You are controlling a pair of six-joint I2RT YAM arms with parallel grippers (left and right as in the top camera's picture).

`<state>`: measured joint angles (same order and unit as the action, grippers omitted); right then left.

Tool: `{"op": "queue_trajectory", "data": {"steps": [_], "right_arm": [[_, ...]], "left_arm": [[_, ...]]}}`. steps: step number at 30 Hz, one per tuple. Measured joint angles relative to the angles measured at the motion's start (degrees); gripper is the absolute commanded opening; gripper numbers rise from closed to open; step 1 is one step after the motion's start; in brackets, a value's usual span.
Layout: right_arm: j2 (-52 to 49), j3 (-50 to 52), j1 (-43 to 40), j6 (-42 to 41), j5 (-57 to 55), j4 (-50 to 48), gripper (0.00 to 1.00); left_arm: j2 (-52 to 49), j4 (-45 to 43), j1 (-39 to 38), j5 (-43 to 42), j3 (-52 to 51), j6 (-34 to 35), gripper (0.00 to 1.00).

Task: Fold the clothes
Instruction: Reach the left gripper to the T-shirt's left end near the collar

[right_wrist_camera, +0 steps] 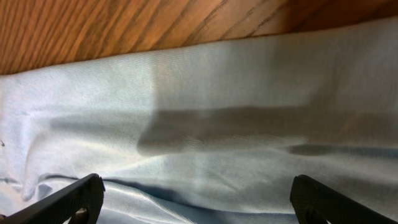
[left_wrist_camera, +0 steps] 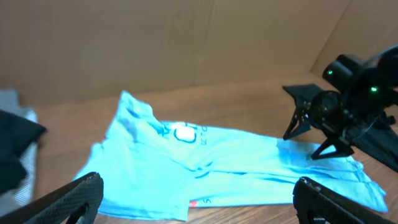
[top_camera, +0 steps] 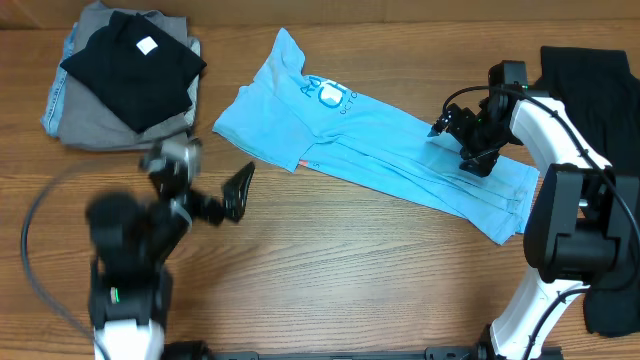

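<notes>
My left gripper is to go next to the light blue T-shirt's near corner [top_camera: 292, 167] [left_wrist_camera: 185, 214] beside the coral-red bit and close there.
A light blue T-shirt [top_camera: 360, 140] lies folded into a long strip slanting across the wooden table, white print up near its far left end; a coral-red bit shows at its near edge [left_wrist_camera: 200, 203]. My right gripper [top_camera: 462, 135] hovers open just over the strip's right part, and its wrist view is filled with pale blue cloth [right_wrist_camera: 205, 130] between wide-spread fingers. My left gripper [top_camera: 238, 192] stands open over bare wood just in front of the shirt's left end, holding nothing; its wrist view looks across the shirt [left_wrist_camera: 205, 168] toward the right gripper [left_wrist_camera: 314, 134].
A stack of folded grey and black garments [top_camera: 125, 75] sits at the back left. Dark cloth [top_camera: 590, 75] lies at the right edge behind the right arm's base [top_camera: 570, 225]. Bare wood spreads in front of the shirt.
</notes>
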<state>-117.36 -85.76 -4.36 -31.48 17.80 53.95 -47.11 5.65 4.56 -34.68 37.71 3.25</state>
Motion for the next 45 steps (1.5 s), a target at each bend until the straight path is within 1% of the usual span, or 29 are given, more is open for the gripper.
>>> {"op": "queue_trajectory", "data": {"steps": [1, 2, 4, 6, 9, 11, 12, 13, 15, 19, 22, 25, 30, 34, 40, 45], "right_arm": [[0.0, 0.0, 0.0, 0.0, 0.0, 0.1, 1.00], [0.0, 0.0, 0.0, 0.0, 0.0, 0.2, 1.00], [0.0, 0.0, 0.0, 0.2, 0.0, 0.7, 1.00], [0.0, 0.0, 0.0, 0.9, 0.0, 0.8, 1.00], [0.0, 0.0, 0.0, 2.3, 0.0, 0.9, 1.00], [0.0, 0.0, 0.0, 3.0, 0.0, 0.9, 1.00], [0.0, 0.0, 0.0, 3.1, 0.0, 0.9, 1.00], [0.0, 0.0, 0.0, 3.3, 0.0, 0.9, 1.00], [0.0, 0.0, 0.0, 3.5, 0.0, 0.9, 1.00], [0.0, 0.0, 0.0, 3.8, 0.0, 0.7, 1.00], [0.0, 0.0, 0.0, 3.9, 0.0, 0.6, 1.00], [0.0, 0.0, 0.0, 4.1, 0.0, 0.6, 1.00], [0.0, 0.0, 0.0, 4.4, 0.0, 0.9, 1.00], [0.0, 0.0, 0.0, 4.6, 0.0, 0.9, 1.00], [0.0, 0.0, 0.0, 4.5, 0.0, 0.9, 1.00], [0.0, 0.0, 0.0, 4.5, 0.0, 0.9, 1.00]], "left_arm": [[-4.6, 3.0, 0.0, -0.9, 3.1, -0.1, 1.00], [-8.6, 8.2, 0.0, -2.4, 6.8, 0.0, 1.00], [-17.0, 12.3, 0.0, -4.7, 13.8, 0.5, 1.00], [-24.3, 13.5, 0.1, -7.8, 19.0, 2.9, 1.00], [-31.2, 12.2, 0.0, -14.3, 21.6, 5.2, 1.00], [-34.5, 14.2, -0.9, -16.0, 22.9, 5.9, 1.00], [-35.8, 16.4, -1.6, -15.2, 23.6, 6.1, 1.00], [-36.8, 18.4, -2.8, -13.8, 24.2, 6.4, 1.00], [-38.6, 24.9, -7.1, -6.8, 26.1, 6.3, 1.00], [-42.1, 34.6, -18.3, 12.0, 32.3, 6.1, 1.00], [-45.5, 37.9, -24.2, 23.3, 37.9, 5.7, 1.00], [-49.5, 38.3, -25.3, 29.5, 42.1, 5.0, 1.00], [-55.7, 36.1, -24.4, 34.3, 43.7, 4.3, 1.00], [-59.4, 36.2, -24.3, 35.3, 43.7, 3.5, 1.00], [-63.2, 36.8, -25.6, 36.4, 43.7, -1.2, 1.00], [-66.6, 36.8, -26.6, 38.1, 43.8, -2.7, 1.00]]}}
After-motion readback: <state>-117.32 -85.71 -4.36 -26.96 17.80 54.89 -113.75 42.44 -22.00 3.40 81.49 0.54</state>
